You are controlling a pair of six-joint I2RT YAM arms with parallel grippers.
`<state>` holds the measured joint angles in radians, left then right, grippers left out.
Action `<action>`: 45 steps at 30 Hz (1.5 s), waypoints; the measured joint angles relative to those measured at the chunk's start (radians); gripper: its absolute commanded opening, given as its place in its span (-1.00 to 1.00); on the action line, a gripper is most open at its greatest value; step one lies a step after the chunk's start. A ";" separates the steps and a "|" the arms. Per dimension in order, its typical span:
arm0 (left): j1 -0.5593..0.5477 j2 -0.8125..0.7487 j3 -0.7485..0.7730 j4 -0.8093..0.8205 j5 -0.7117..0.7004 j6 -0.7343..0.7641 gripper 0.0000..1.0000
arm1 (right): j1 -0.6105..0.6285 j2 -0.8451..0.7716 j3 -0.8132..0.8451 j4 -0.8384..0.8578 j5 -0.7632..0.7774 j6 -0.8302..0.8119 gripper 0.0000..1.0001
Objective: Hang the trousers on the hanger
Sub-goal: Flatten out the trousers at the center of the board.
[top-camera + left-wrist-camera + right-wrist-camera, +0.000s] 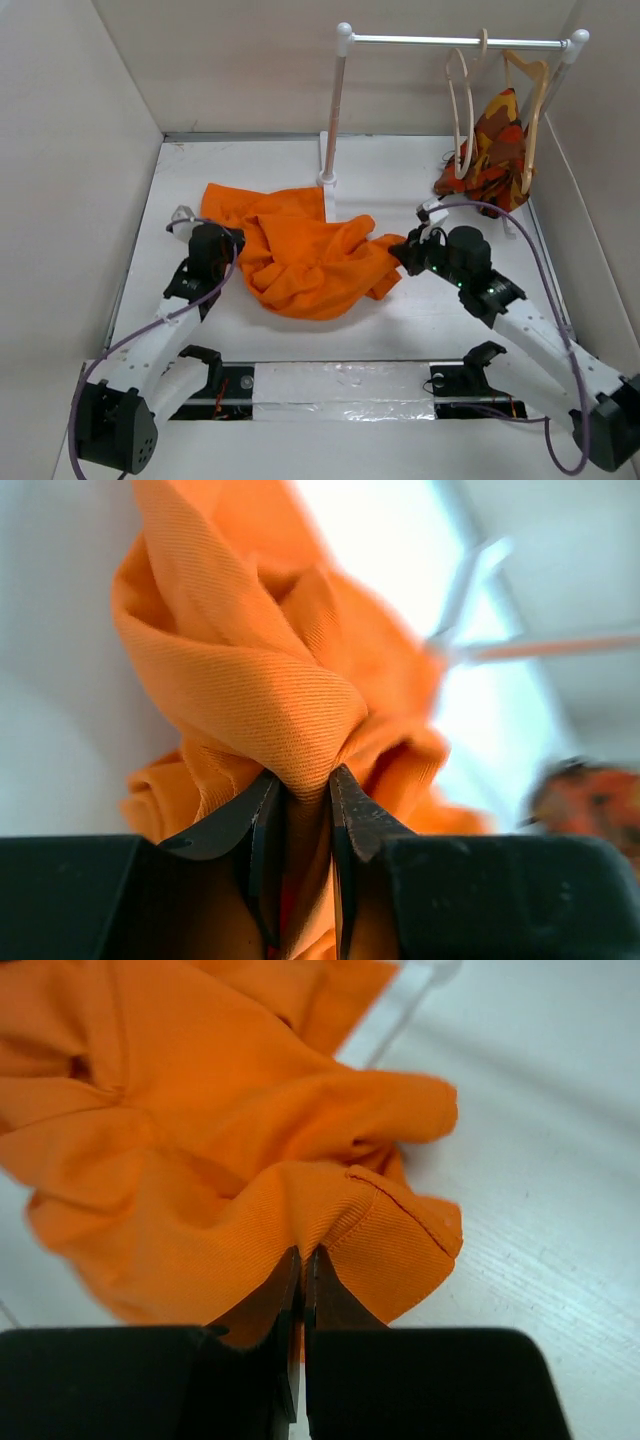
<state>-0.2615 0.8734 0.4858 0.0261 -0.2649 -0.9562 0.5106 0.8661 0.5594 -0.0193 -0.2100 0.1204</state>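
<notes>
I need to pin the middle of the trousers with my left gripper while my right gripper takes their waist end (415, 1250) again and pulls it flat, because the trousers lie crumpled in the middle.
The bright-orange trousers (300, 255) lie crumpled on the white table between the two arms. My left gripper (236, 243) is at their left edge; in the left wrist view it (305, 782) is shut on a thick bunched fold of the trousers (250, 680). My right gripper (401, 251) is at their right edge; in the right wrist view it (302, 1257) is shut on a hemmed fold of the trousers (200, 1130). The pale cream hanger (461, 110) hangs from the rail at the back right, apart from both grippers.
A white rail (440, 41) on a pink post (334, 110) stands at the back. A tan wooden hanger (536, 95) carrying a patterned orange-brown garment (495, 150) hangs beside the cream one. Walls enclose the table on three sides.
</notes>
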 measured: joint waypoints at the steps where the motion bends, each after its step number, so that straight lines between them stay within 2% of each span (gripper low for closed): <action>1: 0.010 0.008 0.049 0.010 0.003 0.002 -1.00 | 0.025 -0.046 0.046 -0.051 0.017 -0.009 -1.00; 5: 0.023 0.042 0.270 0.029 0.002 0.035 -1.00 | 0.161 -0.194 0.262 -0.251 0.090 -0.045 -1.00; 8: 0.023 0.111 0.501 -0.003 0.013 0.098 -1.00 | 0.248 -0.262 0.408 -0.382 0.139 -0.064 -1.00; 12: 0.023 0.200 0.764 -0.029 0.048 0.197 -1.00 | 0.277 -0.319 0.472 -0.470 0.121 -0.066 -1.00; 13: 0.023 0.205 0.789 -0.033 0.051 0.220 -0.90 | 0.280 -0.320 0.454 -0.478 0.095 -0.064 -1.00; 14: 0.023 0.204 0.798 -0.040 0.051 0.238 -0.59 | 0.287 -0.317 0.417 -0.477 0.065 -0.062 -1.00; 15: 0.023 0.198 0.795 -0.051 0.050 0.257 -0.43 | 0.297 -0.309 0.361 -0.470 0.030 -0.056 -1.00; 16: 0.024 0.192 0.776 -0.055 0.049 0.272 -0.29 | 0.314 -0.302 0.285 -0.448 -0.005 -0.045 -1.00; 17: 0.024 0.179 0.739 -0.057 0.047 0.281 -0.01 | 0.339 -0.284 0.202 -0.444 -0.036 -0.033 -1.00; 18: 0.026 0.166 0.697 -0.064 0.043 0.288 0.09 | 0.366 -0.264 0.119 -0.441 -0.056 -0.017 -0.95; 19: 0.026 0.148 0.635 -0.060 0.038 0.288 0.15 | 0.390 -0.236 0.043 -0.448 -0.072 -0.003 -0.73; 20: 0.027 0.128 0.569 -0.066 0.028 0.288 0.19 | 0.418 -0.211 -0.013 -0.468 -0.074 0.014 -0.14; 23: 0.028 0.084 0.415 -0.117 0.010 0.288 0.18 | 0.498 -0.193 -0.055 -0.539 -0.076 0.045 0.60; 25: 0.014 0.065 0.385 -0.154 -0.002 0.291 0.06 | 0.533 -0.190 -0.025 -0.531 -0.064 0.042 0.66; 26: 0.002 0.055 0.384 -0.162 -0.007 0.296 -0.01 | 0.538 -0.182 -0.002 -0.524 -0.054 0.041 0.62; 28: -0.021 0.027 0.385 -0.153 0.009 0.307 -0.30 | 0.538 -0.158 0.050 -0.511 -0.001 0.037 0.49; 29: -0.028 0.012 0.386 -0.149 0.026 0.315 -0.41 | 0.536 -0.146 0.074 -0.503 0.035 0.034 -0.06; 30: -0.033 0.000 0.386 -0.143 0.046 0.322 -0.58 | 0.522 -0.132 0.092 -0.488 0.068 0.024 -0.46; 32: -0.033 -0.011 0.386 -0.129 0.103 0.336 -0.87 | 0.466 -0.113 0.107 -0.452 0.108 0.019 -1.00; 33: -0.033 -0.012 0.386 -0.118 0.140 0.341 -1.00 | 0.425 -0.104 0.106 -0.425 0.118 0.015 -1.00; 36: -0.055 0.002 0.349 -0.040 0.274 0.351 -1.00 | 0.249 -0.041 0.090 -0.317 0.120 0.009 -0.98; 37: -0.084 0.012 0.331 -0.032 0.288 0.351 -1.00 | 0.194 -0.011 0.083 -0.277 0.122 0.008 -0.84; 38: -0.146 0.034 0.314 -0.014 0.278 0.354 -1.00 | 0.132 0.032 0.076 -0.238 0.127 0.010 -0.46; 40: -0.286 0.098 0.299 0.010 0.275 0.358 -1.00 | 0.030 0.127 0.053 -0.152 0.126 0.017 -0.05; 41: -0.352 0.137 0.294 0.022 0.269 0.358 -0.90 | 0.002 0.158 0.043 -0.109 0.131 0.021 0.22; 44: -0.518 0.214 0.266 0.066 0.227 0.358 -0.59 | -0.101 0.294 -0.011 -0.018 0.141 0.045 0.45; 45: -0.576 0.224 0.257 0.074 0.209 0.361 -0.41 | -0.113 0.327 -0.027 0.012 0.148 0.056 0.46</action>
<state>-0.8371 1.0973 0.7425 0.1005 -0.0559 -0.5953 0.3981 1.1934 0.5327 -0.0074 -0.0616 0.1768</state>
